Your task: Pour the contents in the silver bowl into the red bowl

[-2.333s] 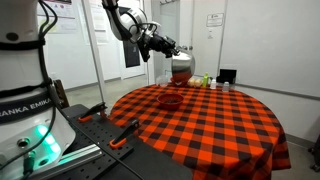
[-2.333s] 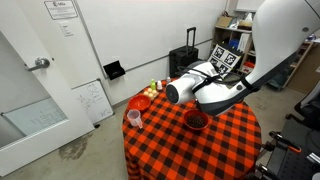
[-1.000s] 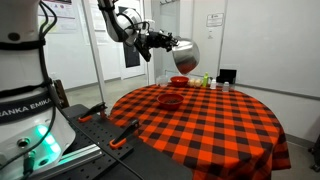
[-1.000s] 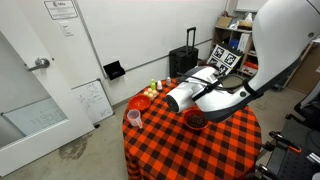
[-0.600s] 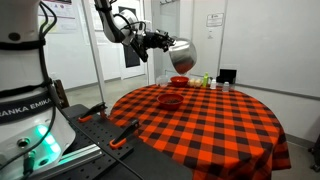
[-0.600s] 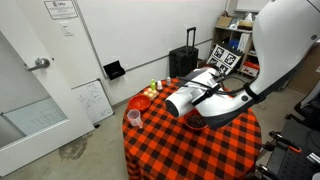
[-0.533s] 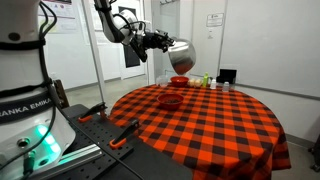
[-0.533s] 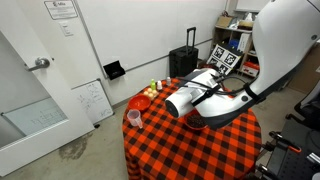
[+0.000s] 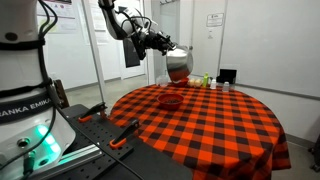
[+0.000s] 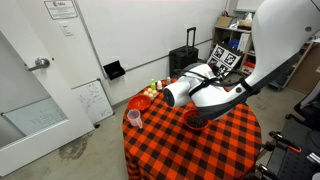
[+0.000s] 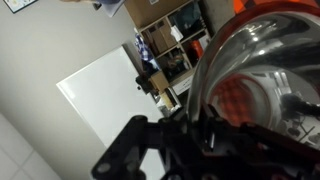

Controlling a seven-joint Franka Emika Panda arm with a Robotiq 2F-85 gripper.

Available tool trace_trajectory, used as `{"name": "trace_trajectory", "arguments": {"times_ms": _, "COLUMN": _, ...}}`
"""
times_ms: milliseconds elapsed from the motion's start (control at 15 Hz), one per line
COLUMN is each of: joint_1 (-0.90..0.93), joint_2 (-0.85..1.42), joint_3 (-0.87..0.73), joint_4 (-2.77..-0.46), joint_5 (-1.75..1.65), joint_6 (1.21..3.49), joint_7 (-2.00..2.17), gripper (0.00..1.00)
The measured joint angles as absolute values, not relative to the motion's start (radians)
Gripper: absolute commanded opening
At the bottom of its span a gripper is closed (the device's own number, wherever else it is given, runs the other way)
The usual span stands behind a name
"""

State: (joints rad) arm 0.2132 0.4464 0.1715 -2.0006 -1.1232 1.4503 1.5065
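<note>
Next, I set the silver bowl, now tilted above the table's far side, down with my gripper on the checked cloth (image 9: pixel 222 101), in front of the small things near the cloth's far edge.
My gripper (image 9: pixel 163 47) is shut on the rim of the silver bowl (image 9: pixel 178 66) and holds it tilted in the air above the far side of the table. In an exterior view the silver bowl (image 10: pixel 176 93) hangs just above and beside a red bowl (image 10: pixel 195 120). That red bowl (image 9: pixel 172 98) stands on the checked cloth. In the wrist view the silver bowl (image 11: pixel 262 70) fills the right side, with my gripper (image 11: pixel 190 126) clamped on its rim. Its inside mirrors the red cloth. I cannot make out the contents.
The round table (image 9: pixel 225 135) has a red and black checked cloth. A second red bowl (image 10: pixel 140 102), a clear cup (image 10: pixel 133 118) and small items (image 9: pixel 200 80) stand near its far edge. Tools (image 9: pixel 125 131) lie on the robot base. A black suitcase (image 10: pixel 184 62) stands by the wall.
The silver bowl is now held a little lower, still in my gripper. The red bowls have not moved.
</note>
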Motion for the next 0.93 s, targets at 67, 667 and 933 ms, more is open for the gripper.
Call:
{"name": "trace_trajectory", "arguments": {"times_ms": 67, "joint_1": 0.197, "joint_2": 0.446, "joint_3": 0.170, "joint_4": -1.986, "joint_5": -1.101, "joint_6": 1.475, "joint_7": 1.464, "gripper": 0.02}}
{"name": "trace_trajectory", "arguments": {"times_ms": 667, "joint_1": 0.022, "joint_2": 0.430, "joint_3": 0.084, "joint_4": -1.808, "joint_5": -0.827, "joint_6": 1.717, "joint_7": 1.029, "gripper": 0.02}}
{"name": "trace_trajectory", "arguments": {"times_ms": 933, "joint_1": -0.068, "joint_2": 0.428, "joint_3": 0.005, "joint_4": -1.767, "joint_5": -0.648, "joint_6": 1.832, "joint_7": 0.820, "gripper": 0.02}}
